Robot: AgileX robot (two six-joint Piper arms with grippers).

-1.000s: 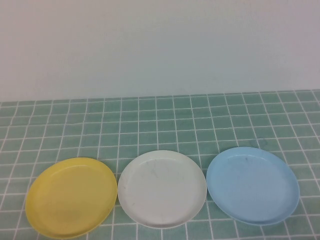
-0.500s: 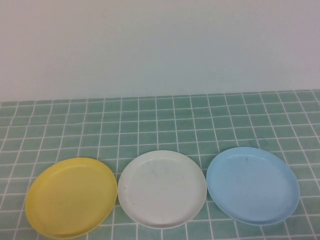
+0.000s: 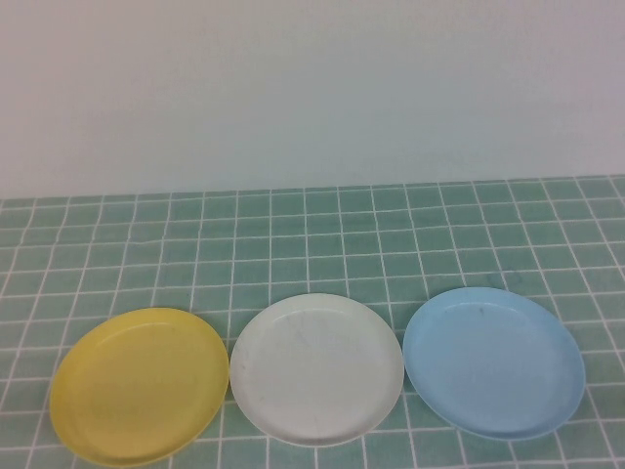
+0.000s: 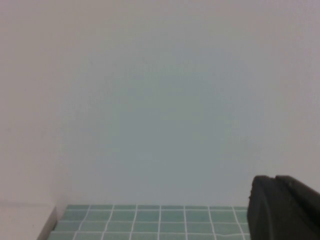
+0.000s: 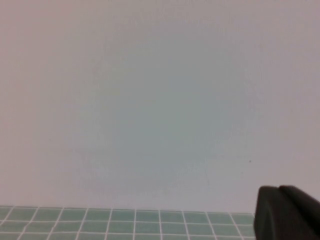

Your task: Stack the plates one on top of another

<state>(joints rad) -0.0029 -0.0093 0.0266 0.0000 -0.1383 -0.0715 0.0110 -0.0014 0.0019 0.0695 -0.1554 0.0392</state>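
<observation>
The robot's left gripper needs to next grasp the outer edge (image 3: 59,365) of the pale yellow plate, on the side farthest from the white plate.
Three round plates lie side by side near the front of the green tiled table in the high view: a pale yellow plate (image 3: 139,385) on the left, a white plate (image 3: 316,368) in the middle and a light blue plate (image 3: 493,362) on the right. None rests on another. Neither arm appears in the high view. The left gripper (image 4: 274,181) shows only as a dark shut tip in its wrist view, facing the wall and holding nothing. The right gripper (image 5: 278,190) looks the same in its wrist view, shut and holding nothing. No plate appears in either wrist view.
A plain pale wall (image 3: 312,88) rises behind the tiled table (image 3: 312,234). The tiled surface stretches from the plates back to the wall.
</observation>
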